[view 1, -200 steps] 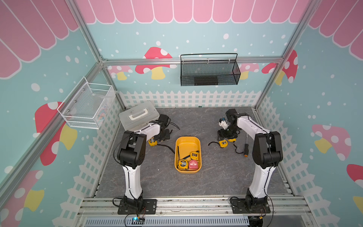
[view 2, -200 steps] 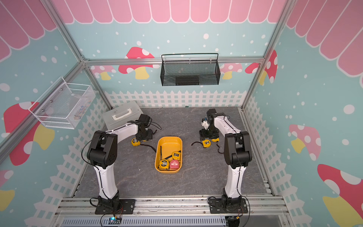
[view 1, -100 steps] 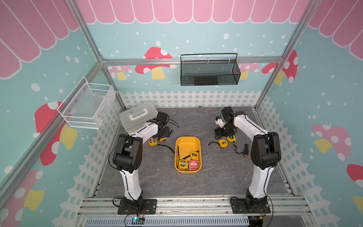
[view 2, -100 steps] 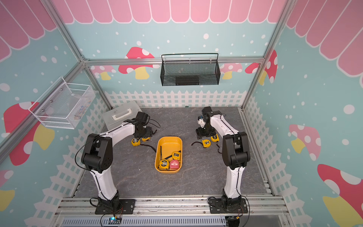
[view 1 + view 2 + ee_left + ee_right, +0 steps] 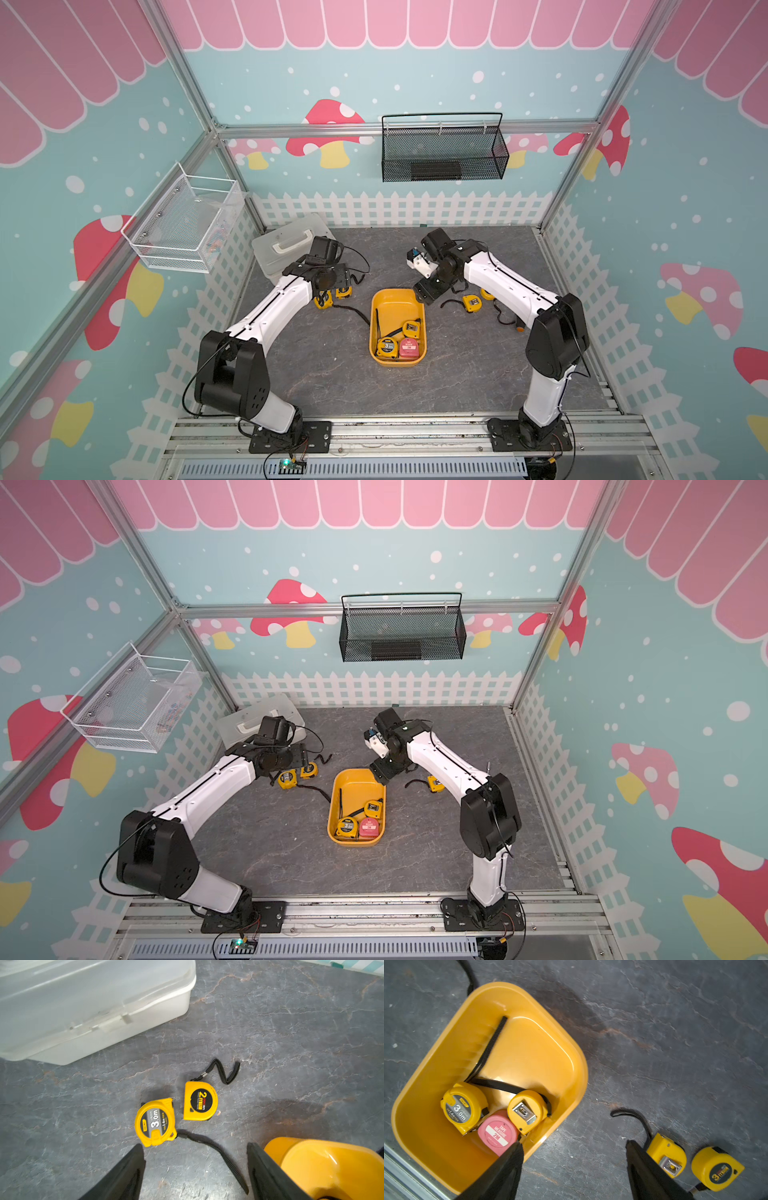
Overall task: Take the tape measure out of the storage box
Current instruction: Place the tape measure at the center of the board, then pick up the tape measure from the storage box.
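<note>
My right gripper will close next on the body of the clip-up yellow tape measure (image 5: 411, 328) (image 5: 527, 1109) next to the pink tape measure in the storage box.
The storage box (image 5: 397, 301) (image 5: 529, 1043) is a shallow yellow tray in mid-table. Near its front end lie three tape measures: a yellow 3 m one (image 5: 386, 347) (image 5: 464, 1107), a pink one (image 5: 408, 348) (image 5: 497, 1132) and a yellow one with its clip up (image 5: 412, 329) (image 5: 527, 1111). My right gripper (image 5: 426, 291) (image 5: 573, 1165) hangs open and empty over the box's far right corner. My left gripper (image 5: 334, 282) (image 5: 195, 1167) is open and empty above two yellow tape measures (image 5: 155, 1123) (image 5: 199, 1101) lying on the table left of the box.
Two more yellow tape measures (image 5: 666, 1155) (image 5: 716, 1167) lie on the table right of the box. A white-grey lidded case (image 5: 291, 245) (image 5: 83, 1001) stands at the back left. A black mesh basket (image 5: 442, 151) hangs on the back wall and a white wire basket (image 5: 183, 224) on the left wall.
The left jaws have opened wider and stand clear of the yellow tape measure on the table. My right gripper has swung left from the two tapes on the right to the box's far corner.
</note>
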`<state>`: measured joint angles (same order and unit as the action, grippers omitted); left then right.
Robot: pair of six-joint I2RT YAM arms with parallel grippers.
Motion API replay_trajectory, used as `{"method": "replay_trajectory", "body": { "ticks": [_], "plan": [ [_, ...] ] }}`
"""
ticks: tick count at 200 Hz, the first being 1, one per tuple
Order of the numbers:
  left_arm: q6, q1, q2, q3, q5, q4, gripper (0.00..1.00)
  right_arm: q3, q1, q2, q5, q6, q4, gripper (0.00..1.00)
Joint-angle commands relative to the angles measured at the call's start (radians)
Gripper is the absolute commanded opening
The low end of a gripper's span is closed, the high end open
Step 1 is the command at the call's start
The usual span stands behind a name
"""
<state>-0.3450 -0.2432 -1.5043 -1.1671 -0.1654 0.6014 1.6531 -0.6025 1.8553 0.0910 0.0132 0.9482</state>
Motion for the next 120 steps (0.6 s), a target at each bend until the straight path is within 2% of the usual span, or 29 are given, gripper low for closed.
{"method": "replay_trajectory", "body": {
  "ticks": [1,49,87,120],
  "plan": [
    [-0.025,0.009,0.058,0.053,-0.051,-0.002,0.80,-0.011,-0.038,-0.013,0.033,0.034,-0.014,0.78],
    [-0.013,0.009,0.142,0.157,-0.103,-0.064,0.82,-0.003,-0.126,-0.004,-0.052,0.014,-0.054,0.78],
    [-0.003,0.012,0.210,0.215,-0.093,-0.095,0.84,-0.001,-0.152,0.018,-0.065,0.011,-0.065,0.79],
    [0.002,0.012,0.214,0.233,-0.066,-0.124,0.84,-0.002,-0.191,0.054,-0.096,-0.008,-0.069,0.78]
  ]
}}
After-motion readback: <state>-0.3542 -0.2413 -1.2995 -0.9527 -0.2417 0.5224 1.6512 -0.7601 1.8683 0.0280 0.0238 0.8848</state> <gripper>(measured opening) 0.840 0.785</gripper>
